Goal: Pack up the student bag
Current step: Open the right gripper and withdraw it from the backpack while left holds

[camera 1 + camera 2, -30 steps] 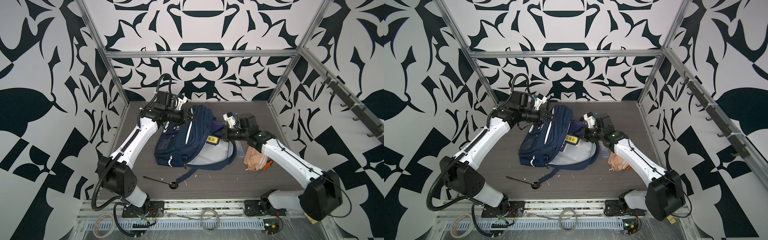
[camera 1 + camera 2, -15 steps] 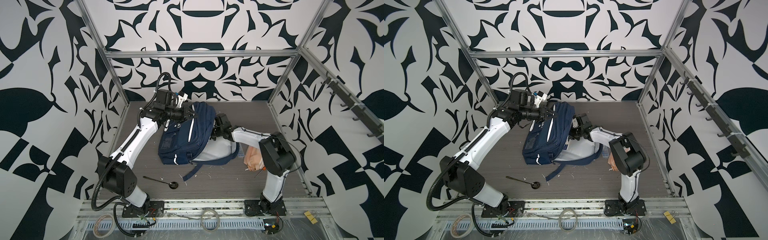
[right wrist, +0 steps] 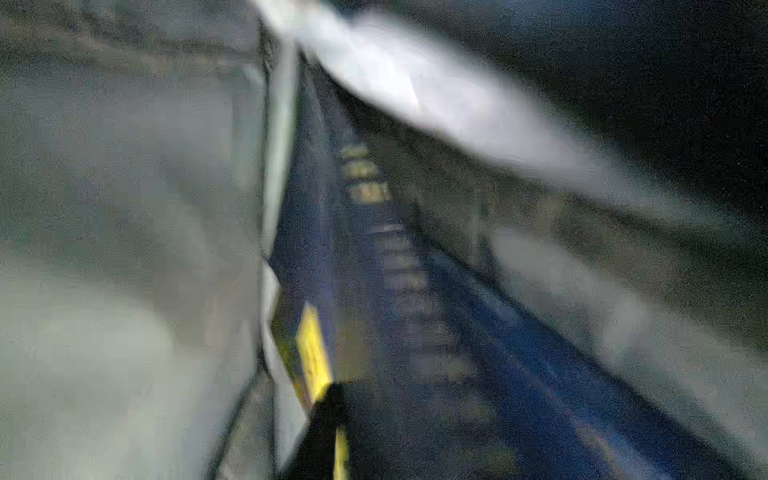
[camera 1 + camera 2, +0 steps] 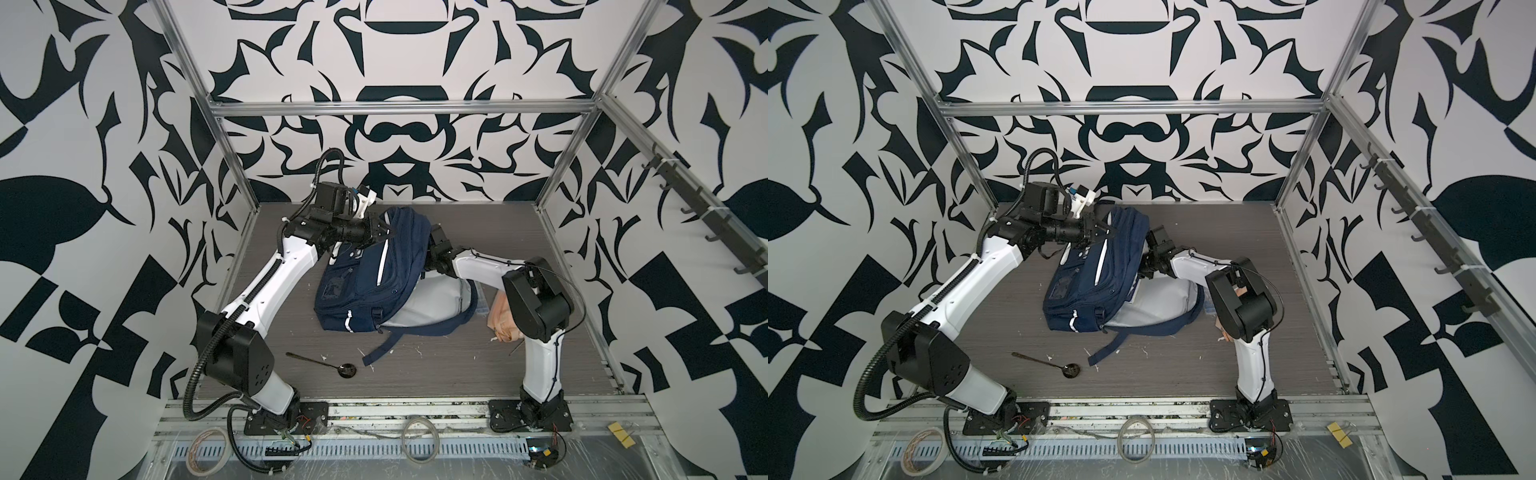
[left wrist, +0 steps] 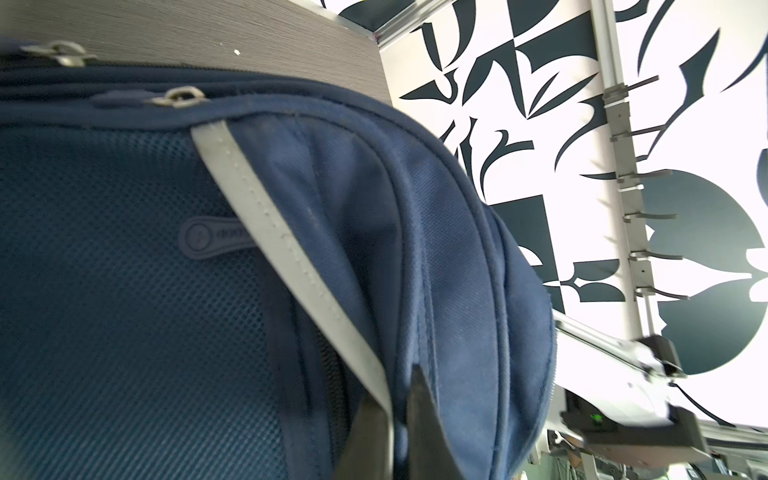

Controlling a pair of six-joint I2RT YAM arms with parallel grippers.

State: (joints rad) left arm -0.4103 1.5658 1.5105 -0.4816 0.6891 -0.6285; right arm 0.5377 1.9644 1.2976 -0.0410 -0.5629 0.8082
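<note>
I should let go of the bag flap's fabric with my left gripper, laid down over the student bag's open grey-lined compartment (image 4: 408, 256).
The student bag (image 4: 365, 274) (image 4: 1092, 270), navy with white stripes, lies mid-table, its front flap lifted and grey lining showing. My left gripper (image 4: 388, 232) (image 4: 1111, 232) (image 5: 397, 386) is shut on the flap's fabric beside a white stripe (image 5: 282, 232). My right gripper is hidden inside the bag in both top views; only its wrist (image 4: 440, 257) (image 4: 1156, 253) shows at the opening. The blurred right wrist view shows grey lining (image 3: 124, 249), a dark blue book with a yellow label (image 3: 311, 349), and one dark finger (image 3: 324, 424) against it. Its jaw gap is unreadable.
A black spoon (image 4: 328, 363) (image 4: 1050, 365) lies in front of the bag, near a loose strap (image 4: 386, 345). A peach-pink pouch (image 4: 503, 316) sits behind my right arm's elbow. Hooks (image 4: 706, 216) line the right wall. Frame posts bound the table.
My right arm has folded and pushed its gripper, with the blue-and-yellow book, from beside the bag into the opening. The left gripper keeps holding the flap in the same spot.
</note>
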